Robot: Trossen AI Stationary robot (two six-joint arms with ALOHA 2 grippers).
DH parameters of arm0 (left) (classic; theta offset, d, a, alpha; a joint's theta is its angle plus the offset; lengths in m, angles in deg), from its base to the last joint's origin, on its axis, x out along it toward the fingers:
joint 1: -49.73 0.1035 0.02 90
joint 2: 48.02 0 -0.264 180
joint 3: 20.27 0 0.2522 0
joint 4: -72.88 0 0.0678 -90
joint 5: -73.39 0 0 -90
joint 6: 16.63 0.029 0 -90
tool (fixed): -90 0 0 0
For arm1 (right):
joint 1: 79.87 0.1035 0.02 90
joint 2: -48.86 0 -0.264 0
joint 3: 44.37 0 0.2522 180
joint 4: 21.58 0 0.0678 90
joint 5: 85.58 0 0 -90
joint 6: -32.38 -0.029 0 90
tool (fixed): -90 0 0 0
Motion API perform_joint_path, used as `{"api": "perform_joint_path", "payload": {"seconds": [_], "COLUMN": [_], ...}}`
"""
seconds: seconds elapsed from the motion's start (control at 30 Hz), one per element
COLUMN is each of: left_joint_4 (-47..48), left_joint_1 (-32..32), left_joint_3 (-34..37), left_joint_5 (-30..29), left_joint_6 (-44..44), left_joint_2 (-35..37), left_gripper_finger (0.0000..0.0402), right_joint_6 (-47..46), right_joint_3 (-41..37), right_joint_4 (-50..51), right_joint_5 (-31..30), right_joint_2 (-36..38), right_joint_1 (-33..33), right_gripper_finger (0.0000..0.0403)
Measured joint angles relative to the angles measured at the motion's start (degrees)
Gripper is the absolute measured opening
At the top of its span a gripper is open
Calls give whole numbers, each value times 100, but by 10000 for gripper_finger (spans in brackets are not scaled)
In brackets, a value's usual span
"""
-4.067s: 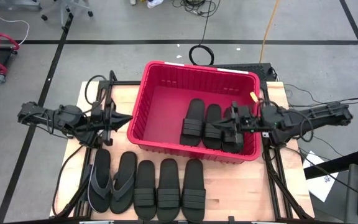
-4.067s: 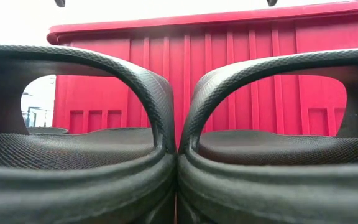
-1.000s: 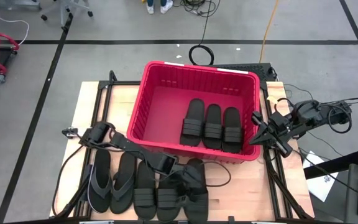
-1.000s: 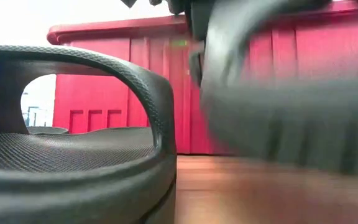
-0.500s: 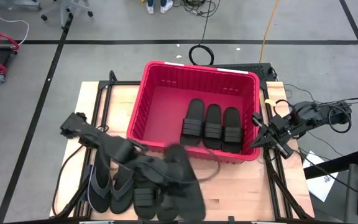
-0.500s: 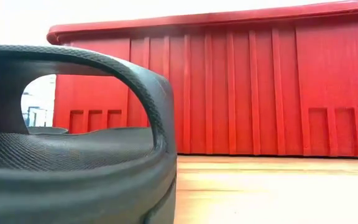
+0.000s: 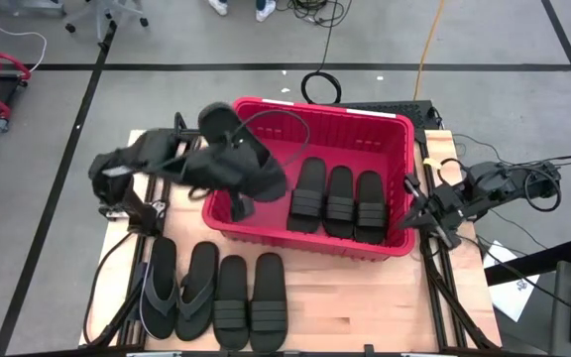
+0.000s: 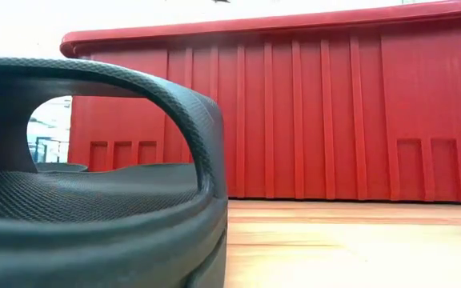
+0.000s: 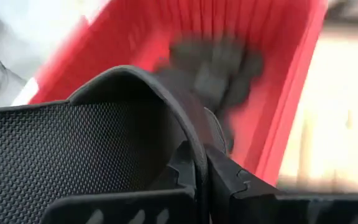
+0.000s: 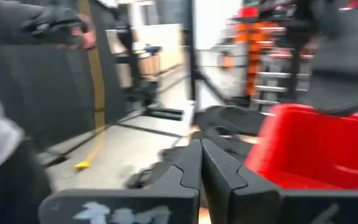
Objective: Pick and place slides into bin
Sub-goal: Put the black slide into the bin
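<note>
The robot's left gripper will release the black slide on the open bottom of the bin, close beside the row of slides (image 7: 275,192).
My left gripper (image 7: 251,171) is shut on a black ribbed-strap slide (image 7: 228,129) and holds it in the air over the left part of the red bin (image 7: 266,109). Three slides (image 7: 340,198) lie side by side on the bin's floor. Two thong flip-flops (image 7: 176,290) and two more slides (image 7: 250,302) lie flat in a row at the table's near edge. One of these fills the low view's left (image 8: 94,200), before the bin's wall (image 8: 334,120). My right gripper (image 7: 416,214) is shut and empty, just outside the bin's right wall. My left gripper pinches the slide's broad strap (image 9: 188,134) between its two fingers, at the strap's edge near where it comes down to the sole. The textured footbed (image 9: 48,155) lies beside the fingers. The slide is lifted clear, tilted, above the bin's left part.
Bare wood lies right of the row of footwear at the table's near right (image 7: 375,307). Cables trail off both table sides. In the right wrist view, a person's arm (image 10: 55,25) shows in the room beyond the table.
My left gripper has lifted the rightmost slide of the near row clear of the table. It has swung up and toward the far edge, and the slide now hangs over the bin's left part. The other footwear has stayed in place.
</note>
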State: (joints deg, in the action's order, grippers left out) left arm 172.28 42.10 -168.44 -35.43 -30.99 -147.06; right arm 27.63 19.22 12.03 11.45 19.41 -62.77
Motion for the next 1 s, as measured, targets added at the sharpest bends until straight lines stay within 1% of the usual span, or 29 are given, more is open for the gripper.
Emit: {"api": "perform_joint_path", "payload": {"seconds": [0.07,0.2,0.3,0.4,0.53,0.6,0.67,0.8,0.9,1.0], "left_joint_4": [339,371,248,11,-340,-527,-727,-1291,-1610,-2063], "left_joint_1": [498,1362,1872,2283,2780,2995,3159,3341,3323,3255], "left_joint_3": [97,492,836,1407,2378,2922,3416,4181,4496,4639], "left_joint_5": [718,2053,2789,3455,4150,4410,4520,4756,4748,4886], "left_joint_6": [600,2139,3146,4056,4967,5354,5619,5744,5755,5685], "left_joint_2": [-2,-9,-4,10,-11,-4,-11,-11,-11,-7], "left_gripper_finger": [3,3,2,2,2,1,1,1,1,1], "right_joint_6": [11,-28,-137,-176,-686,-909,-1119,-1319,-1316,-1542], "right_joint_3": [0,0,0,0,0,0,0,0,0,0], "right_joint_4": [38,19,-32,-2,60,98,185,363,674,909], "right_joint_5": [-530,-1651,-2309,-2544,-2800,-2804,-2802,-2802,-2862,-3326], "right_joint_2": [6,6,6,10,8,8,8,10,19,21], "right_joint_1": [-2,-4,-4,-4,-4,-4,-4,-4,-4,-4], "right_gripper_finger": [0,0,0,0,0,0,0,0,0,0]}}
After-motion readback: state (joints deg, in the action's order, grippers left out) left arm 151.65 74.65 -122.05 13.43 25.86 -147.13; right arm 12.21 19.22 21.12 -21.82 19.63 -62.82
